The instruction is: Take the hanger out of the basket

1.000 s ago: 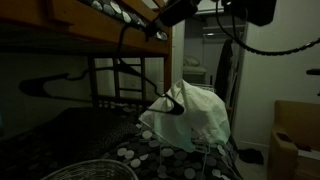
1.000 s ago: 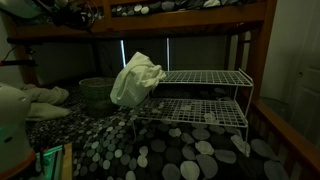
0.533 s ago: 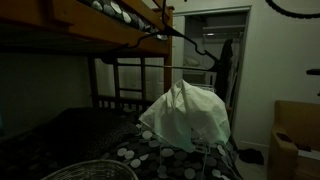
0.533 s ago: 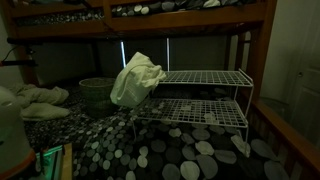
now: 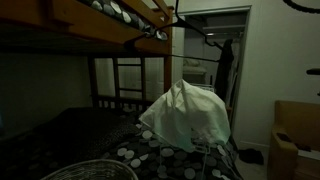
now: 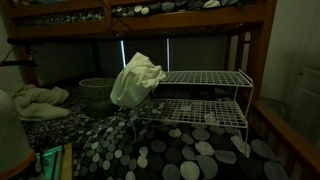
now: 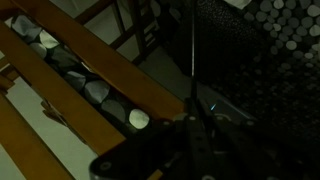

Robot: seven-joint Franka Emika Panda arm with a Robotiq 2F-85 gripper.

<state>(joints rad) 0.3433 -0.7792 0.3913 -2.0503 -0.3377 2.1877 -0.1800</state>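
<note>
I will release the hanger, now high near the bunk's top rail, from my gripper at the white wire rack, by the peak of the pale cloth (image 5: pixel 185 80).
The scene is dark. In the wrist view my gripper (image 7: pixel 190 128) shows as dark fingers closed together on a thin dark rod, the hanger (image 7: pixel 192 50), which runs up from the jaws. In an exterior view part of the black hanger (image 5: pixel 208 41) hangs high near the bunk's top rail, and the gripper itself is above the frame. The woven basket (image 5: pixel 90 170) sits low at the front of the bed. It also shows in an exterior view (image 6: pixel 97 92), far below the hanger.
A wooden bunk bed frame (image 5: pixel 100 30) spans overhead. A pale cloth (image 5: pixel 190 115) is draped over a white wire rack (image 6: pixel 200 95) on the pebble-patterned bedspread (image 6: pixel 180 150). A tan armchair (image 5: pixel 295 135) stands to one side, and a ladder (image 5: pixel 125 80) stands behind.
The gripper and hanger have risen and moved toward the doorway side. The arm, seen at the top a second ago, has left the frame. Basket and cloth have not moved.
</note>
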